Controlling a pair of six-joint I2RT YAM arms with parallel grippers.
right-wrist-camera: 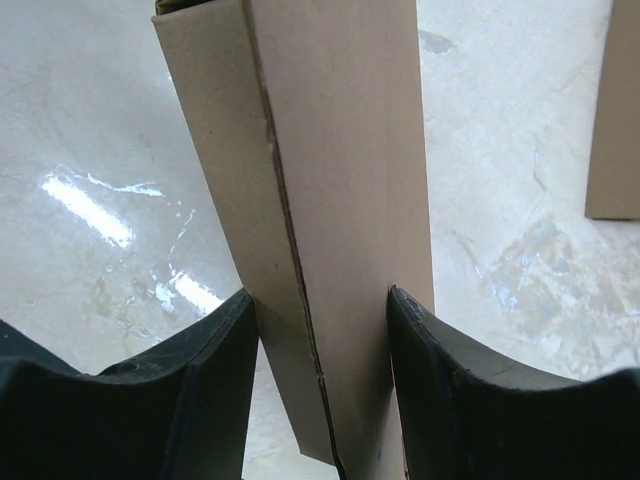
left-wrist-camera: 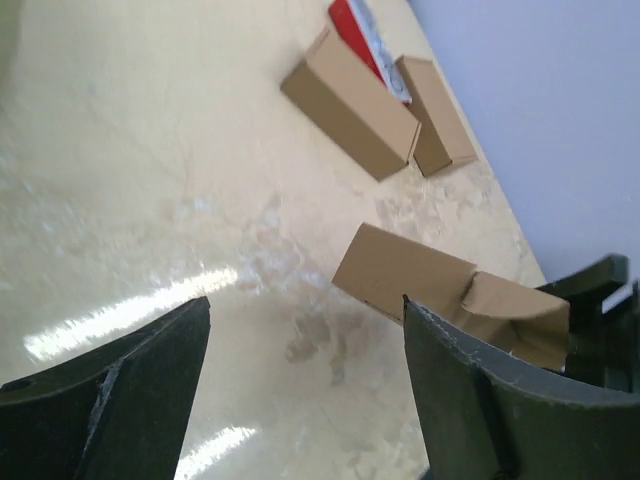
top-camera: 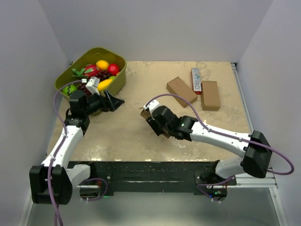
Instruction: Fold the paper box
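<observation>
My right gripper should open and take the box's front side (right-wrist-camera: 303, 405) near its end before closing the lid, because the lid's seam gapes inside this gripper's squeeze.
The paper box (top-camera: 145, 113) is brown, plain cardboard, held off the table at its middle. My right gripper (top-camera: 154, 121) is shut on it. In the right wrist view the box (right-wrist-camera: 330, 150) stands between the two fingers, a lid seam running down its length, and the right gripper (right-wrist-camera: 320, 295) presses both its sides. In the left wrist view the box (left-wrist-camera: 420, 275) shows a side flap bent up next to the right gripper. My left gripper (top-camera: 115, 101) is open and empty, to the left of the box and pointing at it; its jaws are wide apart (left-wrist-camera: 305, 300).
A green basket (top-camera: 63, 77) of toy fruit stands at the back left, just behind the left arm. Two plain brown boxes (top-camera: 181, 91) (top-camera: 210, 95) and a white-and-red carton (top-camera: 196, 80) lie at the back right. Walls close the table on three sides.
</observation>
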